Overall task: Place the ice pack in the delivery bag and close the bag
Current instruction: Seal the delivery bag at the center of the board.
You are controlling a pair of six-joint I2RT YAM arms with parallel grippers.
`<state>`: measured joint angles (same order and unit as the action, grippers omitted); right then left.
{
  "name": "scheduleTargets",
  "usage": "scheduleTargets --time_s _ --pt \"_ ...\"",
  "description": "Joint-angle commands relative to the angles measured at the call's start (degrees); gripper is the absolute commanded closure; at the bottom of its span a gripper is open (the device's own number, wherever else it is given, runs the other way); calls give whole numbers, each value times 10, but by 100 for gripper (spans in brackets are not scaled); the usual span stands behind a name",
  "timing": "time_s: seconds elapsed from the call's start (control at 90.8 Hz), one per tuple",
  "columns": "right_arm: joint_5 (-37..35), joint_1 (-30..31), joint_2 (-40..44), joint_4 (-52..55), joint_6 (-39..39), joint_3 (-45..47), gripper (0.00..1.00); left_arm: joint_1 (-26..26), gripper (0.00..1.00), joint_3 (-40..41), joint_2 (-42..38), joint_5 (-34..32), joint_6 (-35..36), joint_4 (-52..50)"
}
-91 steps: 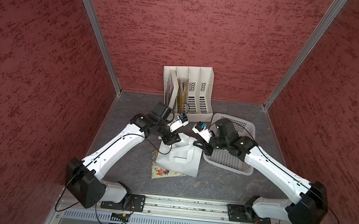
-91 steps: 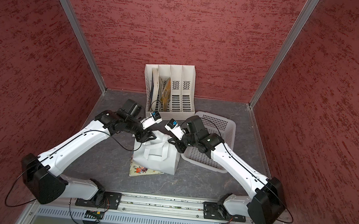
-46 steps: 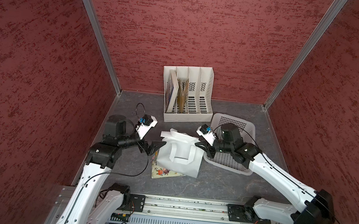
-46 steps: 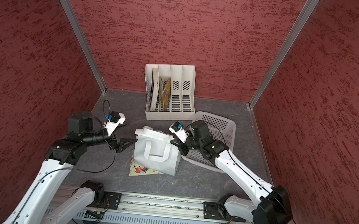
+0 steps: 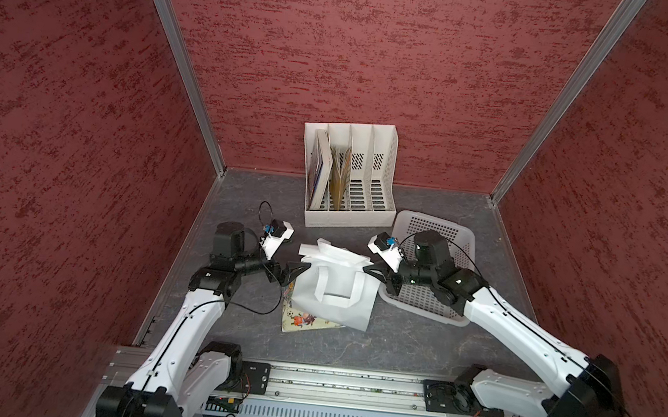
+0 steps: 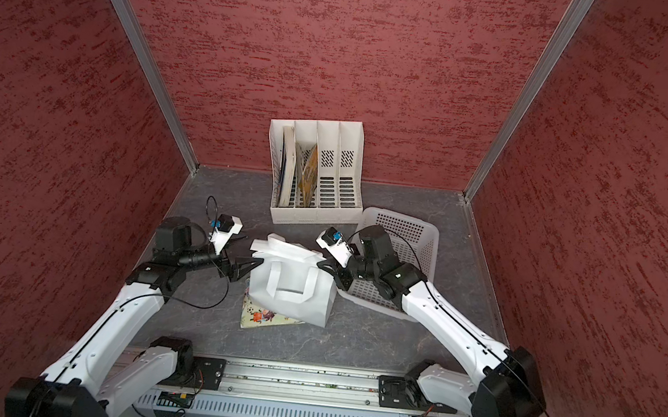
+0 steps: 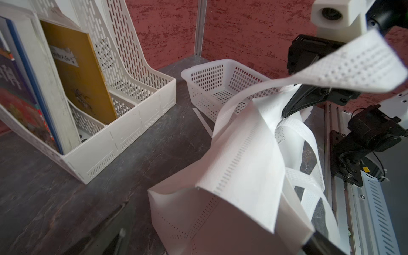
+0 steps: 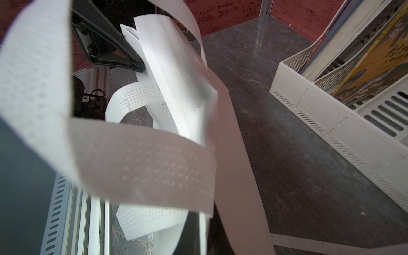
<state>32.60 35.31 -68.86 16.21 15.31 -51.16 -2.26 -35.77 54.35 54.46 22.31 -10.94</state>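
My left gripper should back away and pinch the bag's rim at the corner (image 5: 312, 260), since the side of the delivery bag is bunching up between its open fingers.
The delivery bag (image 5: 332, 297) (image 6: 290, 297) is a white fabric tote standing mid-table with its loop handles flopped over. My right gripper (image 5: 372, 269) (image 6: 324, 266) is shut on the bag's right rim; in the left wrist view its black fingers (image 7: 295, 103) pinch the fabric. My left gripper (image 5: 298, 271) (image 6: 249, 268) is open at the bag's left edge, and the left wrist view shows the bag's corner (image 7: 220, 209) between its spread fingers. The bag's mouth looks pressed nearly flat. The ice pack is not in view in any frame.
A white slotted file rack (image 5: 350, 177) with books stands against the back wall. A white perforated basket (image 5: 433, 218) lies under my right arm. A colourful booklet (image 5: 300, 321) pokes out from under the bag. Red walls close three sides; a metal rail (image 5: 328, 378) runs along the front.
My left gripper let go of the bag's top, opened, and the left arm swung back to the left; it now reaches the bag's left edge. The right gripper kept its grip.
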Motion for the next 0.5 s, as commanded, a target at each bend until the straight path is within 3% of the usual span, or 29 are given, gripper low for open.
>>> scheduleTargets --time_s 0.0,0.198,0.309,0.485 --pt "45 -8 15 -33 3 13 100 -2 0 8 33 65 36 63" --pt "139 -42 3 -60 21 22 100 -10 0 -2 87 126 82 110" --pt "168 -60 -19 -52 25 4 100 -27 1 -35 119 160 152 30" --pt "184 -66 -37 -38 34 -16 100 -21 18 -28 132 195 124 64"
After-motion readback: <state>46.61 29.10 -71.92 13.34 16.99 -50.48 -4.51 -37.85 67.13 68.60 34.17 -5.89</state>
